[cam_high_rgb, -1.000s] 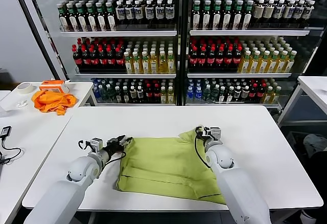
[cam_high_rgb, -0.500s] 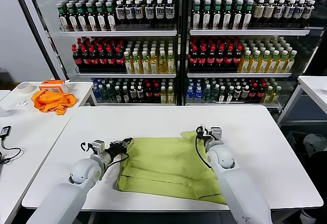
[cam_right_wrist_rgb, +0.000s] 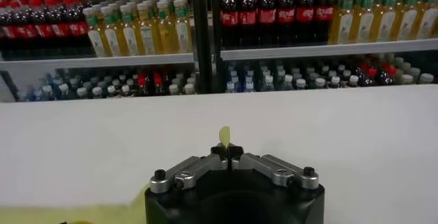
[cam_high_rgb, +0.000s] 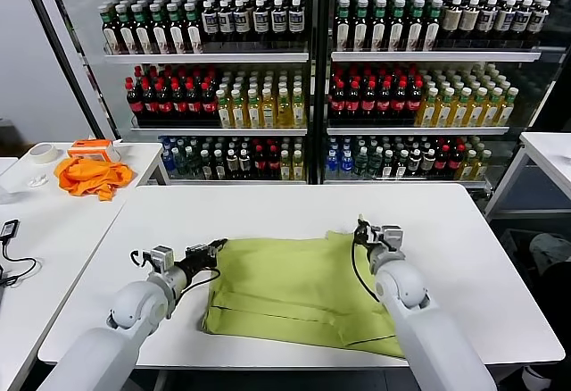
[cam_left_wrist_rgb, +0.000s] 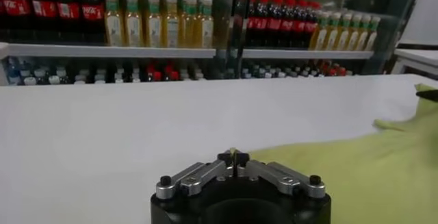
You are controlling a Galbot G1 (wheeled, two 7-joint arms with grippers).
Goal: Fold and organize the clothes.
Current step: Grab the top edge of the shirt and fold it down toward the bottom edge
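The robot's right gripper needs to release the T-shirt's far corner on the T-shirt's body (cam_high_rgb: 385, 294), just past the T-shirt's folded near strip.
The clothes are one light yellow-green T-shirt (cam_high_rgb: 294, 288), lying partly folded on the white table (cam_high_rgb: 268, 208) in the head view. My left gripper (cam_high_rgb: 214, 249) is shut on the shirt's far left corner. In the left wrist view the left gripper (cam_left_wrist_rgb: 233, 157) pinches a thin edge of the T-shirt (cam_left_wrist_rgb: 356, 170). My right gripper (cam_high_rgb: 359, 228) is shut on the far right corner. In the right wrist view a small tab of T-shirt fabric (cam_right_wrist_rgb: 224, 135) sticks out past the closed tips of the right gripper (cam_right_wrist_rgb: 226, 151). The far edge runs nearly straight between the two grippers.
A bright orange cloth (cam_high_rgb: 92, 177), an orange box (cam_high_rgb: 94, 148) and a tape roll (cam_high_rgb: 43, 153) lie on the side table at the left. A glass-door fridge full of bottles (cam_high_rgb: 312, 79) stands behind the table. Bare table surface lies beyond and to both sides of the shirt.
Both grippers have closed on the shirt's far corners. The right one has shifted right and the left arm slightly left, drawing the far edge straighter.
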